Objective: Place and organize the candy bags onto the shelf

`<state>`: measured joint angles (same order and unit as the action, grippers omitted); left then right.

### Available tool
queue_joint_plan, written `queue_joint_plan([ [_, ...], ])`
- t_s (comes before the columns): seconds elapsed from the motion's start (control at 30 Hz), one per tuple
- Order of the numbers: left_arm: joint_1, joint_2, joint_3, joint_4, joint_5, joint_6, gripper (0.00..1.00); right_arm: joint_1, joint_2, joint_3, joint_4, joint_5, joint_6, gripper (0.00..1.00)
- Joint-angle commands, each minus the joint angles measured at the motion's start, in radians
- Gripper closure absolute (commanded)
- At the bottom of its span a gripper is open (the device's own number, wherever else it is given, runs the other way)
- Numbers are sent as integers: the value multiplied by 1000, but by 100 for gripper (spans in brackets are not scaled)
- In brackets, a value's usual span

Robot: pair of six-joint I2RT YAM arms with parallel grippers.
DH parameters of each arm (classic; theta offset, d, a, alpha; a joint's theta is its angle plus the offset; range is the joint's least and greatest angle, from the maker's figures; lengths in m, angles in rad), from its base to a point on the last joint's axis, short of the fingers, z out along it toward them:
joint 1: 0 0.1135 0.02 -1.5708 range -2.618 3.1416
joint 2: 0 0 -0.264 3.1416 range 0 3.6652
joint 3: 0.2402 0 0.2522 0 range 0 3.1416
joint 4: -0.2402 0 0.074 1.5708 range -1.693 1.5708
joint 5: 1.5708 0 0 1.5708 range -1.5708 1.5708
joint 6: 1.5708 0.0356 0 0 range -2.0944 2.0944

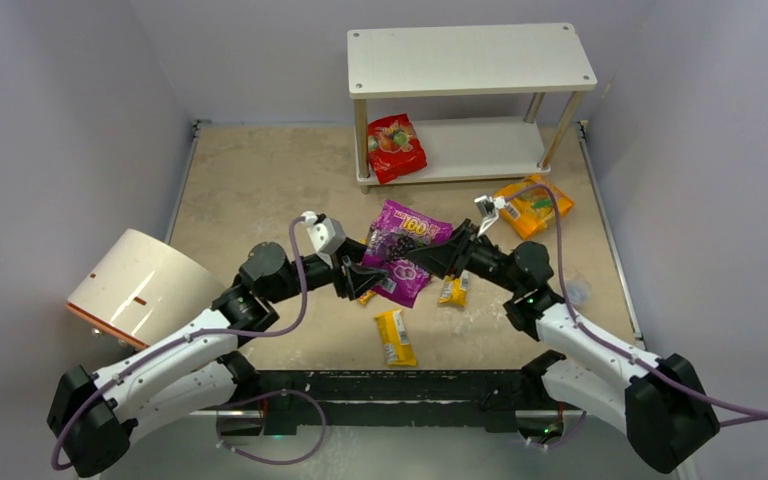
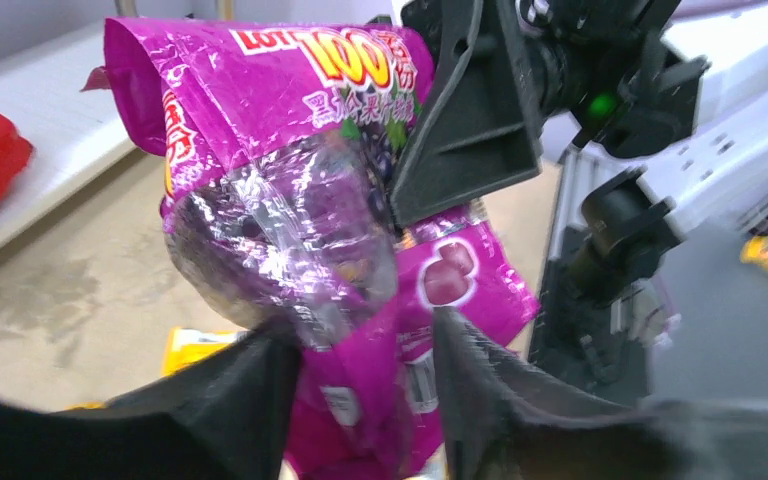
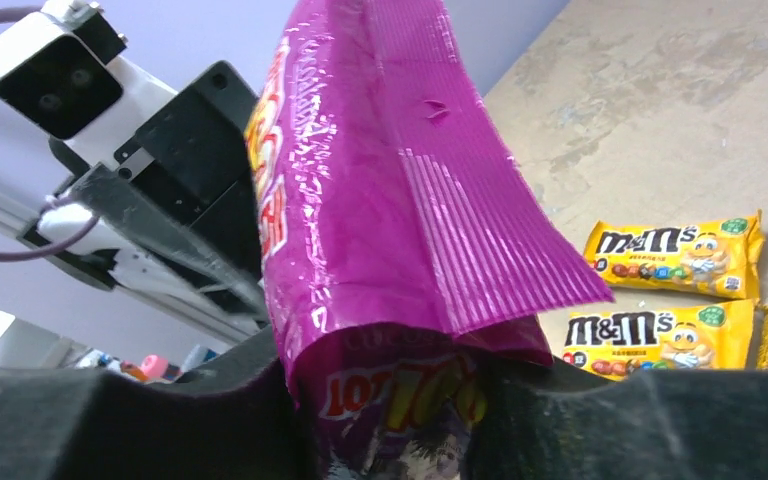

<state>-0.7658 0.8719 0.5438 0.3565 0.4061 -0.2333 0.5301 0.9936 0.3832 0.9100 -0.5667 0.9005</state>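
Note:
The purple pouch's lower corner is in my left gripper, so that gripper should grab the pouch's side higher up (image 1: 378, 230) to free the pouch's bottom edge for my right gripper.
The purple pouch (image 1: 407, 243) hangs above the table centre between both grippers. My left gripper (image 1: 365, 272) is shut on its lower end (image 2: 360, 330). My right gripper (image 1: 438, 255) is shut on its other end (image 3: 390, 370). The red pouch (image 1: 395, 148) lies on the lower tier of the white shelf (image 1: 470, 58). The orange pouch (image 1: 532, 205) lies on the table in front of the shelf's right end. Yellow M&M's packets lie below the grippers: one (image 1: 395, 337) at the front, one (image 1: 453, 290) under the right arm, one (image 1: 367, 296) mostly hidden.
A white cylinder with an orange rim (image 1: 140, 285) lies on its side at the left edge beside the left arm. Grey walls enclose the table on three sides. The shelf stands against the back wall, right of centre.

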Motion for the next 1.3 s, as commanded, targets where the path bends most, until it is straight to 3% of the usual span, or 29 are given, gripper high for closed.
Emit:
queue_joint_plan([
  [0.0, -6, -86, 7, 45, -64, -22, 28, 4, -84, 90, -96, -10, -56, 66],
  [0.03, -6, -108, 0, 18, -89, -37, 21, 4, -100, 115, -183, -14, -92, 70],
  [0.17, -6, -219, -15, -128, -192, -101, 14, 4, -140, 211, -479, -82, -265, 71],
  [0.27, -6, -277, 4, -239, -286, -160, 11, 4, -152, 252, -595, -151, -357, 71],
  [0.33, -6, -263, 4, -202, -226, -208, 9, 4, -145, 269, -638, -237, -405, 68],
  [0.53, -5, -85, 25, 4, 110, -285, 6, 4, -115, 268, -529, -330, -376, 68],
  [0.7, -4, -41, 40, 14, 106, -289, 6, 3, -96, 276, -436, -405, -322, 70],
  [0.73, -4, -43, 33, 35, 104, -297, 13, 4, -96, 277, -430, -421, -323, 70],
  [0.83, -4, -48, 19, 96, 105, -320, 47, 3, -92, 301, -460, -464, -342, 70],
  [0.93, -4, -39, 20, 145, 112, -338, 67, 2, -83, 334, -515, -452, -374, 68],
  [1.03, -4, -28, 36, 147, 84, -349, 100, 2, -78, 362, -520, -432, -364, 62],
  [1.1, -4, -30, 53, 126, 32, -352, 100, 2, -77, 386, -548, -383, -355, 60],
  [1.2, -4, -49, 81, 102, -100, -371, 100, 2, -80, 426, -675, -239, -398, 43],
  [1.27, -4, -52, 120, 47, -230, -393, 100, 2, -95, 419, -718, -132, -423, 20],
])
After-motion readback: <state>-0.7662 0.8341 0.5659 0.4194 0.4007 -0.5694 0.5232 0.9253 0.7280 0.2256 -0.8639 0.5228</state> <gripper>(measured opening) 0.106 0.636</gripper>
